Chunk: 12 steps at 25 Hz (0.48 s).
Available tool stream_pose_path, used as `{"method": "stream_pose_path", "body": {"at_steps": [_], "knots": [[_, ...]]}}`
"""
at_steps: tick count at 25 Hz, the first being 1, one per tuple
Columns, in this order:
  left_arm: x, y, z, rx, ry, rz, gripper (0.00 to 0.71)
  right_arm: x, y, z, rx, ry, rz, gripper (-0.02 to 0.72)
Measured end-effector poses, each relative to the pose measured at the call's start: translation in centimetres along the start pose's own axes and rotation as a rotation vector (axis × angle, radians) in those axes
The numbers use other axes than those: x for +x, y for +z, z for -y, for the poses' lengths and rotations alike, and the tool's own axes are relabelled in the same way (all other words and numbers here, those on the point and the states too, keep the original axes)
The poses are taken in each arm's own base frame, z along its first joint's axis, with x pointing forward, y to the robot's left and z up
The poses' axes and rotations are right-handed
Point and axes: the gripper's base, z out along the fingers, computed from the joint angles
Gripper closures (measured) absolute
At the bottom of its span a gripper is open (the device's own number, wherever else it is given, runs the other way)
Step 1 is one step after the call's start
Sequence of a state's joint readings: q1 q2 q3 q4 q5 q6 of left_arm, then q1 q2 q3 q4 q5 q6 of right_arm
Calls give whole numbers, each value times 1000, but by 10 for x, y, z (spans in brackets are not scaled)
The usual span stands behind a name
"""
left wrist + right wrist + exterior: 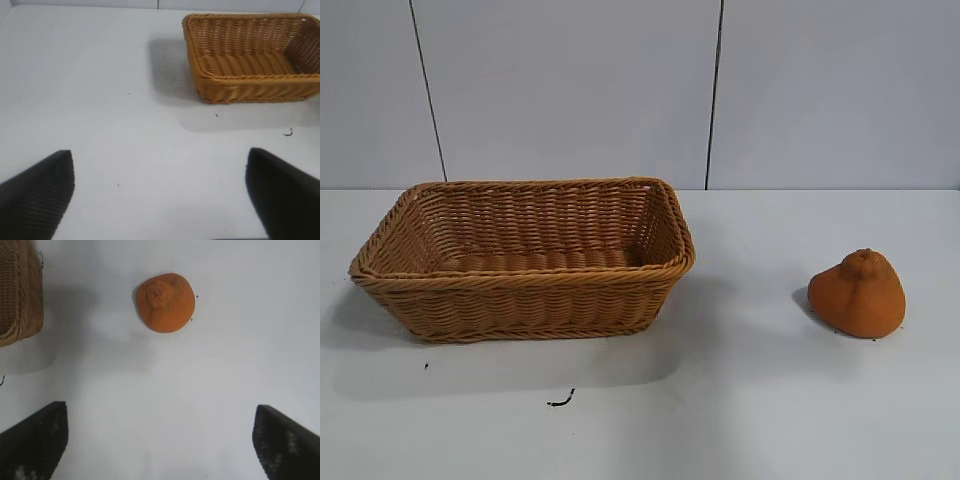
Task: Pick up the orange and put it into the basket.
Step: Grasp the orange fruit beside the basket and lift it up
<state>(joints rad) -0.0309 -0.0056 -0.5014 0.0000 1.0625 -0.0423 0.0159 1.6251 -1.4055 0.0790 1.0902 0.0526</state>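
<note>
The orange is next, and my right gripper needs to move to it and close around its knobby top [864, 262] [161, 295] with fingers pointing down.
The dull-orange, cone-shaped orange [858, 294] with a knobby top sits on the white table at the right. The tan wicker basket [380, 245] stands at the left and holds nothing. No arm shows in the exterior view. In the right wrist view my right gripper [160, 412] is open and empty above bare table, with the orange [165, 303] some way ahead of it and a corner of the basket [22, 300] off to one side. In the left wrist view my left gripper [160, 160] is open and empty, with the basket [235, 85] ahead of it.
A small dark scrap [560, 400] lies on the table in front of the basket and also shows in the left wrist view [288, 133]. A grey panelled wall [570, 90] stands behind the table.
</note>
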Motion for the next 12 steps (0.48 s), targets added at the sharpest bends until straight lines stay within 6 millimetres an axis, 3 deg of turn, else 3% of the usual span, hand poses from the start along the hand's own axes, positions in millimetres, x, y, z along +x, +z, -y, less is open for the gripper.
{"method": "stream_pose_path", "body": {"at_steps": [6,12], "knots": [[0,0,0,0,0,0,44,-27,51,1,6,-28,-110,10],[0,0,0,0,0,0,44,-25,99,5,17,-50,-245,10]]}}
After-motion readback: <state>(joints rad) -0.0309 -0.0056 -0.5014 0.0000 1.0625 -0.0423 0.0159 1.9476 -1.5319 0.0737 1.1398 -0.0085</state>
